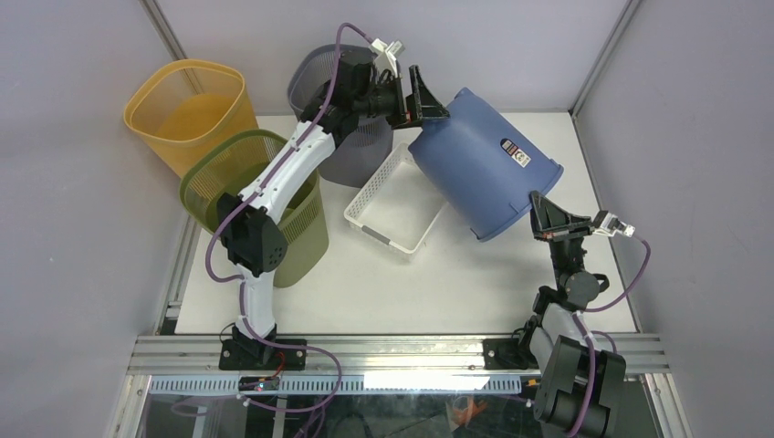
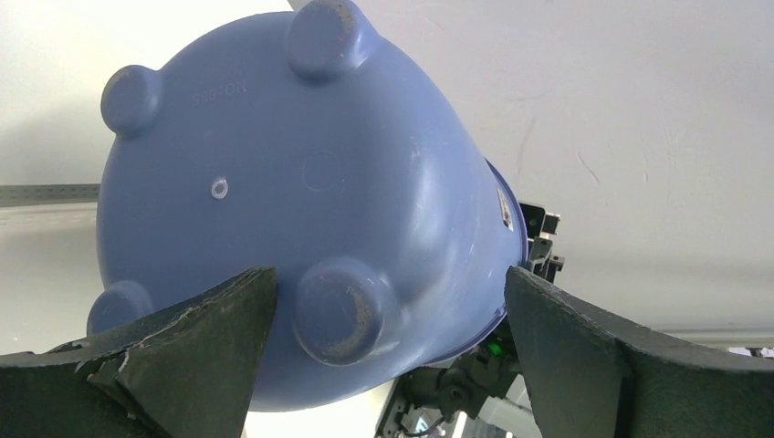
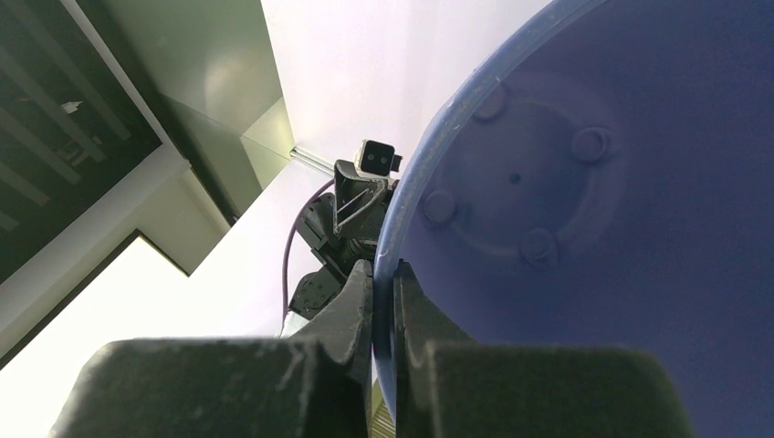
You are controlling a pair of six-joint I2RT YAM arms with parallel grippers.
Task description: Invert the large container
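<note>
Next, my right gripper opens and takes a deeper hold over the container's side (image 1: 523, 192) before turning it, because its fingers pinch only the edge of the container's rim.
The large blue container (image 1: 479, 164) hangs tilted above the table, its footed base pointing up and left and its mouth down and right. My right gripper (image 1: 538, 212) is shut on its rim at the lower right; in the right wrist view the fingers (image 3: 360, 301) pinch the rim of the container (image 3: 593, 228), one inside and one outside. My left gripper (image 1: 427, 102) is open at the container's base. In the left wrist view its gripper (image 2: 388, 278) straddles the lower edge of the base (image 2: 301, 182); I cannot tell if it touches.
A white slotted tray (image 1: 397, 205) lies under the container. A grey mesh basket (image 1: 351, 151) stands behind the left arm. A yellow mesh basket (image 1: 187, 109) and a green mesh basket (image 1: 297, 228) stand at the left. Walls enclose the table.
</note>
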